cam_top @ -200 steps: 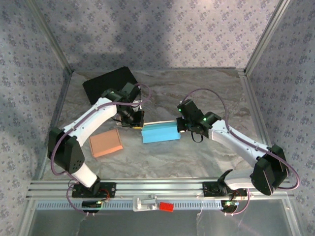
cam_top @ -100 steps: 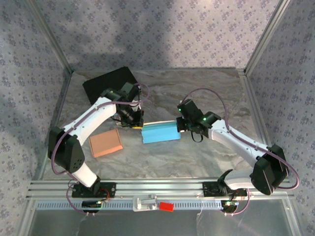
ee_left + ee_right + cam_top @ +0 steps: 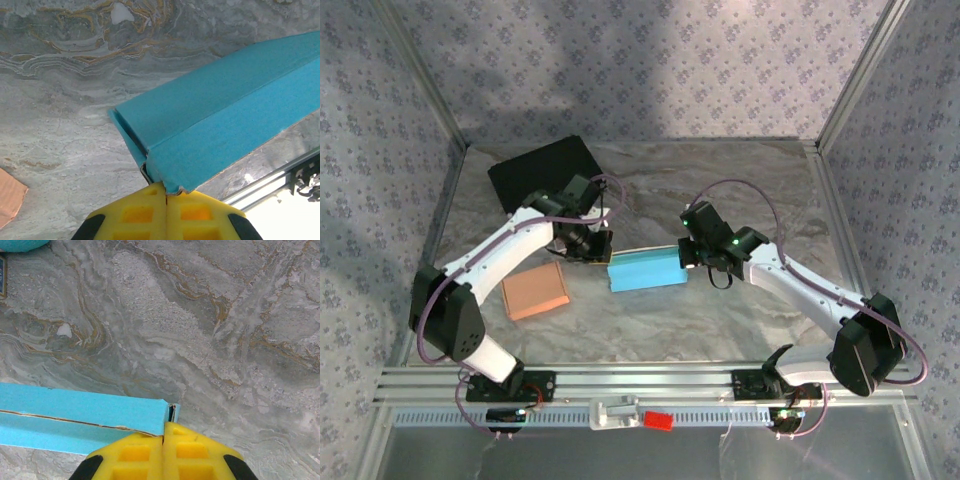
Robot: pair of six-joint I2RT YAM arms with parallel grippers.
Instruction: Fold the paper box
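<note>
The blue paper box's corner is all that my right gripper's closed fingers meet, so my right gripper should back off, open wide and take the box across its end (image 3: 680,268).
The blue paper box (image 3: 645,268) lies long and closed in the middle of the marble table. My left gripper (image 3: 601,250) is at its left end, shut. In the left wrist view the yellow fingertips (image 3: 166,192) meet under a crumpled corner of the box (image 3: 225,125). My right gripper (image 3: 687,258) is at the right end, also shut. In the right wrist view its tips (image 3: 163,432) touch the box (image 3: 80,415) beside a small end flap (image 3: 173,412). I cannot tell whether either gripper pinches any paper.
An orange-brown cardboard piece (image 3: 534,291) lies flat left of the box, its corner also in the left wrist view (image 3: 10,197). A black hard case with metal latches (image 3: 540,170) sits at the back left. Patterned walls enclose the table; an aluminium rail (image 3: 640,380) runs along the front.
The left arm's elbow has swung slightly outward to the left while its gripper stayed at the box's left end. The box and the right arm have not moved.
</note>
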